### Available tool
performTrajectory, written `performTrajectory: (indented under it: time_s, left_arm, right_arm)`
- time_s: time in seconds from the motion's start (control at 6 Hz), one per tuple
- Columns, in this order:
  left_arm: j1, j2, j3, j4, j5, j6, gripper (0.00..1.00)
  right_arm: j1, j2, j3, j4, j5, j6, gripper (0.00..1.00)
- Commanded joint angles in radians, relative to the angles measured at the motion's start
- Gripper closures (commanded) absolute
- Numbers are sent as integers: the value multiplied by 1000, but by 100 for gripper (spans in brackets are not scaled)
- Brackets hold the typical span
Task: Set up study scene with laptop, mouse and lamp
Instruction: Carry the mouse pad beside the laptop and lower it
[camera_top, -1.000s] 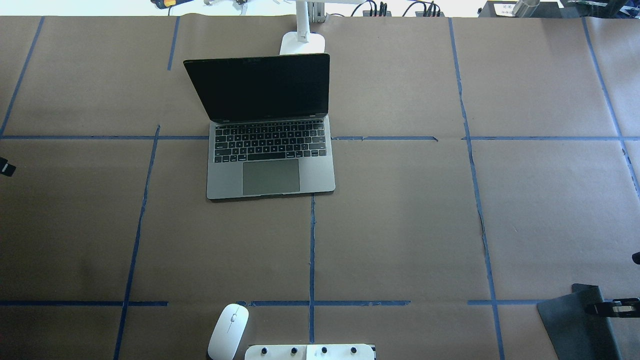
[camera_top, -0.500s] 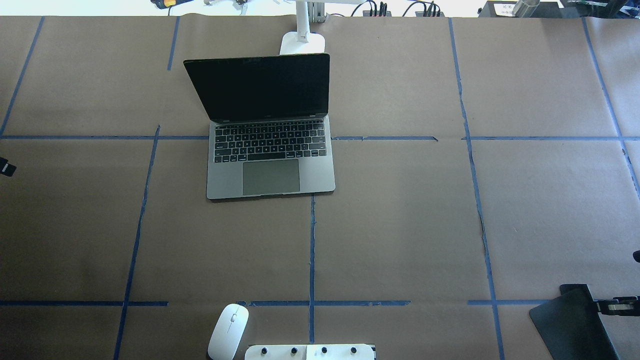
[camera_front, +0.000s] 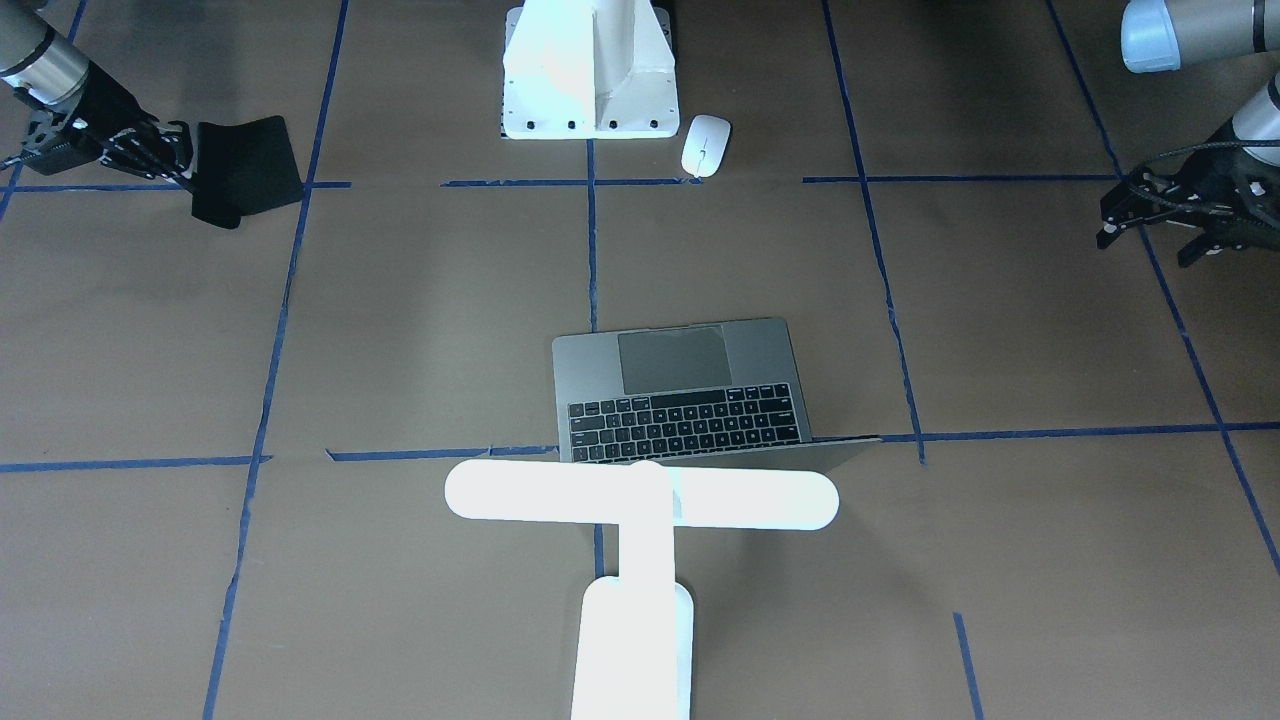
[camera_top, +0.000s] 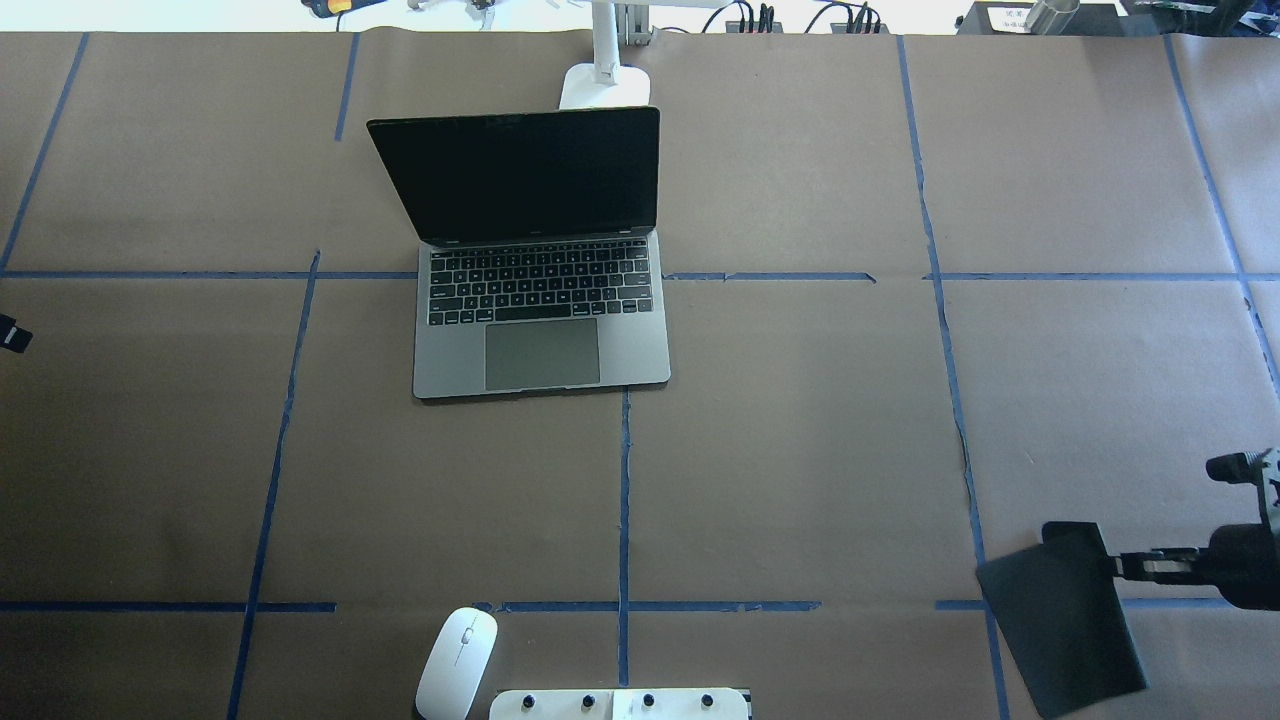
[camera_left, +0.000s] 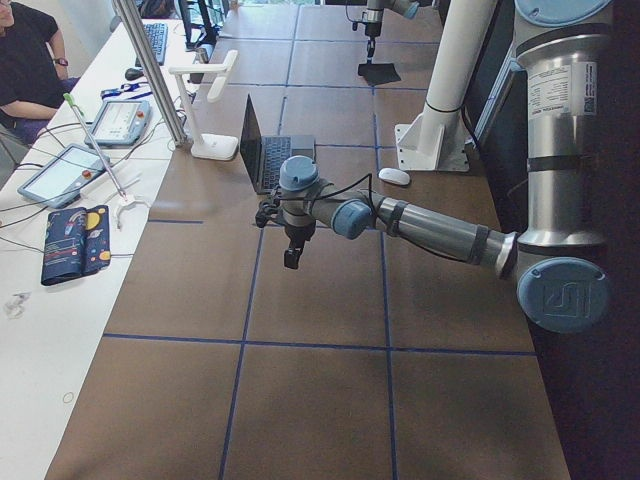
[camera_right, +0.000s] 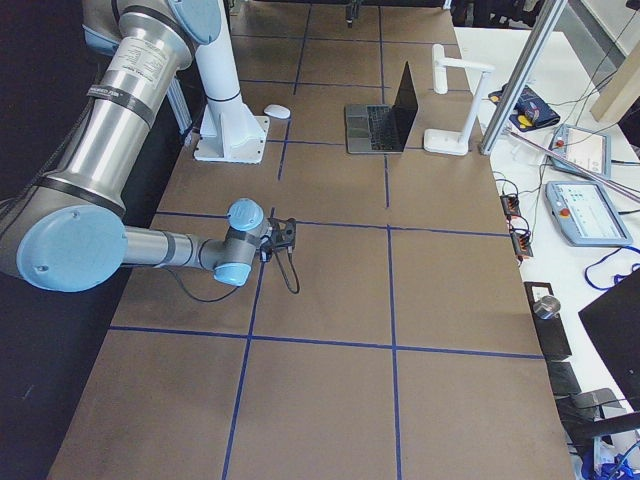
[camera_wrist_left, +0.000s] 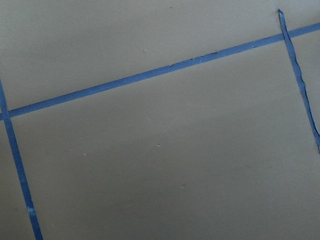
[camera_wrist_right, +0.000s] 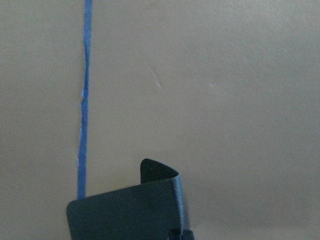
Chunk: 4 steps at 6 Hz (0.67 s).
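The robot's right gripper needs to release the black mat on the blue tape (camera_front: 445, 434) next to the laptop, lower than the lamp's raised bar head. The mat is now held low over the table.
The dark-grey laptop (camera_top: 540, 340) stands open at the middle of the table, screen dark; it also shows in the front-facing view (camera_front: 690, 395). The white lamp's base (camera_top: 605, 85) stands just behind it, and its bar head (camera_front: 640, 495) hangs over the lid. The white mouse (camera_top: 457, 662) lies at the near edge beside the pedestal. My right gripper (camera_top: 1115, 567) is shut on the edge of a black mat (camera_top: 1065, 620), held low over the right side of the table. My left gripper (camera_front: 1148, 245) is open and empty, far out on the left.
A white bolted pedestal (camera_top: 620, 705) sits at the near edge, right of the mouse. Blue tape lines (camera_top: 623, 500) cross the brown paper. Tablets and cables lie on the operators' white table (camera_right: 580, 215) beyond the far edge.
My right gripper has moved left and a little away from the robot, carrying the black mat further onto the table. Laptop, mouse, lamp and left arm have not moved.
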Motion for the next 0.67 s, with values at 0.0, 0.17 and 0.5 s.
performTrajectory:
  time_s: [0.0, 0.17, 0.5]
  left_arm:
    - [0, 0, -1, 0, 0, 0, 0]
    - [0, -3, 1, 0, 0, 0, 0]
    - [0, -9, 1, 0, 0, 0, 0]
  right_arm:
    - [97, 164, -63, -26, -3, 45, 100]
    - [141, 244, -106, -72, 1, 45, 100]
    - [251, 502, -113, -417, 102, 33, 100]
